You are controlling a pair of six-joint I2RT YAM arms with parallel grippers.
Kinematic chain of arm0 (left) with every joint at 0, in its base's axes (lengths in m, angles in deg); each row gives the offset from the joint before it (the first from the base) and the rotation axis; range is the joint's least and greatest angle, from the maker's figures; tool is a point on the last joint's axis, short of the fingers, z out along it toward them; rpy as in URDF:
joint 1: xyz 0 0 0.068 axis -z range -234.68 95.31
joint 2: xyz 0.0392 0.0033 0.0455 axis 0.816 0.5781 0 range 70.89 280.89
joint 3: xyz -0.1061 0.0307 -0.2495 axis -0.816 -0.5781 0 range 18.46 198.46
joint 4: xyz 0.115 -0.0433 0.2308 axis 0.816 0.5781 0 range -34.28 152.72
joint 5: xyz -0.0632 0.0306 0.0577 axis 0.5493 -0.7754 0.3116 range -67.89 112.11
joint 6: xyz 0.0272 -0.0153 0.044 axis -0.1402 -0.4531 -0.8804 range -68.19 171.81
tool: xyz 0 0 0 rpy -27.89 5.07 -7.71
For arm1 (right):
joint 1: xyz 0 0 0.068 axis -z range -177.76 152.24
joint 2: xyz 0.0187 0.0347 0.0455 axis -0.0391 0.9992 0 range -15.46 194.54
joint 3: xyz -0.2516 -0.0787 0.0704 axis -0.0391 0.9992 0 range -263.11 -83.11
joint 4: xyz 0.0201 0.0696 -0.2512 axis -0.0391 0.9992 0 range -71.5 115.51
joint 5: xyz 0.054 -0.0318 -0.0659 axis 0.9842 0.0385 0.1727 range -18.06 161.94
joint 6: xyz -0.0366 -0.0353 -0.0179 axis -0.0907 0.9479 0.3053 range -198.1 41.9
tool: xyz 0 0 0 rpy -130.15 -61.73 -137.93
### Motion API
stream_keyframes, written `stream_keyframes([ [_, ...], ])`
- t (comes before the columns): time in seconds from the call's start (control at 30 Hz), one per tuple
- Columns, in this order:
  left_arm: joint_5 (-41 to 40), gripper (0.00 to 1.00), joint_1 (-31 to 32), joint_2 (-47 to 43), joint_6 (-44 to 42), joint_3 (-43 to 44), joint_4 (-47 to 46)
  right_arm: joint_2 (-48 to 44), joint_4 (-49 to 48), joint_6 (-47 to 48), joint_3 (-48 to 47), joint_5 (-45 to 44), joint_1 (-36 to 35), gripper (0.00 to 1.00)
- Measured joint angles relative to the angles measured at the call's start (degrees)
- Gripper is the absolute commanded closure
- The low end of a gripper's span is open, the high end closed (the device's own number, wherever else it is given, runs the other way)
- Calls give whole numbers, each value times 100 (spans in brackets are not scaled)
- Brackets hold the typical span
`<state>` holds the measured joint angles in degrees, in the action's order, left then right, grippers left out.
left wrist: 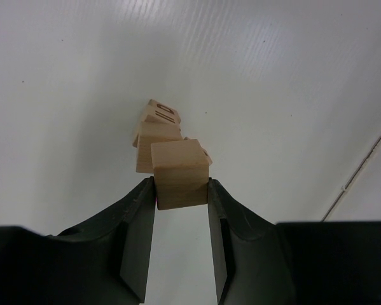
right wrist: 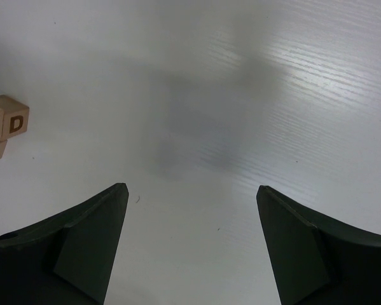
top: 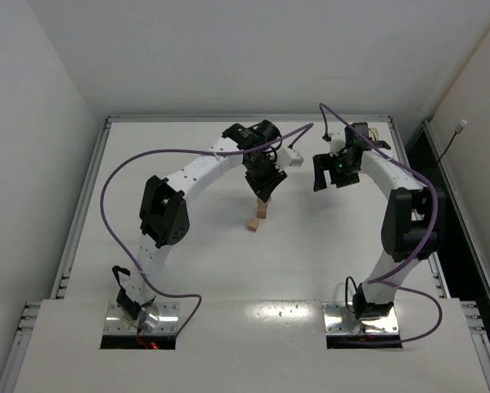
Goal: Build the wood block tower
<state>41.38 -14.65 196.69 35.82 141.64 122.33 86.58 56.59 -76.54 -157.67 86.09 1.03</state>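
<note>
My left gripper is going to set the plain tan wood block down on top of the short tower (top: 263, 196) (left wrist: 168, 168).
My left gripper (left wrist: 181, 190) is shut on a plain tan wood block (left wrist: 180, 173), held by its sides at the fingertips. Just beyond it are three more wood blocks: a plain one (left wrist: 154, 147), a lettered one (left wrist: 160, 112) and one partly hidden. From above, the left gripper (top: 265, 193) hangs over a short tower (top: 263, 210) at the table's middle, and a loose wood block (top: 253, 224) lies beside it. I cannot tell if the held block touches the tower. My right gripper (right wrist: 190, 197) is open and empty. It hovers to the right (top: 330, 175), with two stacked lettered blocks (right wrist: 6, 122) at its view's left edge.
The white table (top: 187, 270) has raised rails along its left, back and right edges. Purple cables loop over both arms. A small tan object (top: 374, 131) sits behind the right arm at the back right.
</note>
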Motion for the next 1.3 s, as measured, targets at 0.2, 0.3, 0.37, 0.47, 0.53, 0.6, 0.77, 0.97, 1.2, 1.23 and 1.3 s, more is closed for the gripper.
stream_keyframes([
  [0.2, 0, 100, -20, 0, 22, 0, -31, 0, 0, 0, 0, 0, 0, 20],
  [0.3, 0, 100, -37, 0, 26, 0, -31, 0, 0, 2, 0, 0, 0, 20],
  [0.37, 0, 100, -44, 2, 48, 0, -33, 0, 0, 0, 0, 0, 2, 20],
  [0.47, 0, 100, -66, 2, 68, 0, -35, 0, 0, 0, 0, 0, 0, 20],
  [0.53, 0, 100, -81, 7, 81, 0, -57, 0, 0, 2, 0, 0, 2, 20],
  [0.6, 0, 100, -96, 15, 96, 0, -76, 0, 0, 2, 0, -2, 2, 20],
  [0.77, 0, 100, -120, 96, 116, 4, -109, 0, 0, 0, 0, -2, 2, 20],
  [0.97, 2, 100, -149, 114, 151, 4, -129, 0, 0, 2, 0, 0, 2, 20],
  [1.2, 2, 100, -181, 114, 151, 4, -157, 2, 0, 0, 0, -2, 2, 20],
  [1.23, 2, 100, -181, 114, 151, 4, -157, 2, 0, 0, 0, -2, 2, 20],
  [1.3, 2, 100, -181, 114, 151, 4, -157, 2, 0, 2, 0, 0, 2, 20],
])
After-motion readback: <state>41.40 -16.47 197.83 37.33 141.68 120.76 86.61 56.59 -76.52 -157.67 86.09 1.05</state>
